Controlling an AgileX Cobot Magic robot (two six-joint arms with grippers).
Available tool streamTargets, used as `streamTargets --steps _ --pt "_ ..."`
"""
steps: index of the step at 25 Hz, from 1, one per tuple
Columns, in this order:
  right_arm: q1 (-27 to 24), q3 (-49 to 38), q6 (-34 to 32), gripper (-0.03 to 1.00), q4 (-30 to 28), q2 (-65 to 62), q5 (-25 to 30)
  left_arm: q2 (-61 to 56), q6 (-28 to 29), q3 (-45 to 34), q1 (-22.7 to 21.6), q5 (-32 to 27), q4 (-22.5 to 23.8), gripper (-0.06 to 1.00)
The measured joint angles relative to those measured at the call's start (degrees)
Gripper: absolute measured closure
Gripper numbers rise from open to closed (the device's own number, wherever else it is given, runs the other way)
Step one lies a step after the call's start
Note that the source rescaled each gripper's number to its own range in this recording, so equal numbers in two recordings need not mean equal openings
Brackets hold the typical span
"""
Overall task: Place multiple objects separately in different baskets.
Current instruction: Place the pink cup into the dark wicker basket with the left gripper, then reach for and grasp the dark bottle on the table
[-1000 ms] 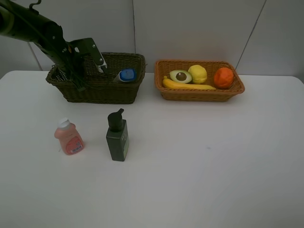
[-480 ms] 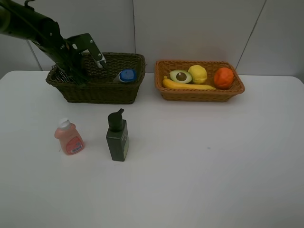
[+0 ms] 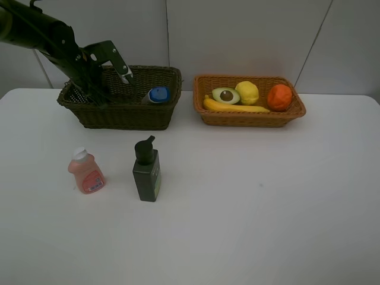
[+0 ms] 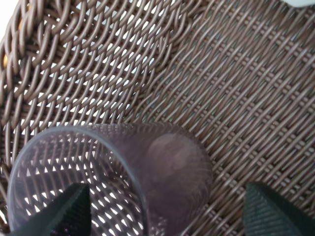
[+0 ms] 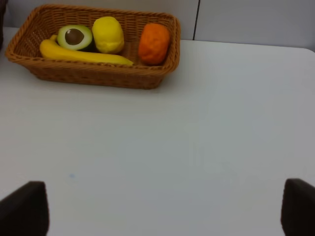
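Next, my left hand closes on the upper body (image 3: 146, 168) of the dark green pump bottle, just below its pump.
My left gripper (image 3: 110, 83) hangs over the left end of the dark basket (image 3: 127, 116), open. In the left wrist view its fingertips (image 4: 69, 209) stand wide on either side of the translucent cup (image 4: 123, 172), which stands free and upright on the wicker floor. A white blue-capped bottle (image 3: 158, 94) lies in the same basket. The light basket (image 3: 252, 119) holds the banana (image 3: 234, 107), avocado (image 3: 225, 95), lemon (image 3: 247, 92) and orange (image 3: 279, 97). On the table stand the pink bottle (image 3: 86, 172) and the dark green pump bottle (image 3: 146, 171). My right gripper (image 5: 160, 211) is open above bare table.
The white table (image 3: 255, 196) runs from the baskets at the back to the front edge. A light wall stands right behind both baskets. The right wrist view shows the fruit basket (image 5: 98, 78) ahead, across open tabletop.
The left gripper has opened and let go of the cup inside the dark basket, and its arm has lifted slightly. Everything else is where it was.
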State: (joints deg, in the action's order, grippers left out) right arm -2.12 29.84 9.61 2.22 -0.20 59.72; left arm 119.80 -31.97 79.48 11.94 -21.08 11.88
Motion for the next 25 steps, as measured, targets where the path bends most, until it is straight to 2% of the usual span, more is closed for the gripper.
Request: streamTargets --steps 6,19,25 --pt "0.0 0.0 0.0 -0.03 0.0 0.0 0.0 -0.94 0.0 0.0 0.0 -0.93 -0.62 0.1" --pt "0.0 0.0 0.0 -0.03 0.0 0.0 0.0 -6.48 0.12 -0.11 0.11 -8.37 -2.66 0.09" --pt "0.0 0.0 0.0 -0.03 0.0 0.0 0.0 -11.2 3.12 -0.11 0.11 -12.17 -3.08 0.09"
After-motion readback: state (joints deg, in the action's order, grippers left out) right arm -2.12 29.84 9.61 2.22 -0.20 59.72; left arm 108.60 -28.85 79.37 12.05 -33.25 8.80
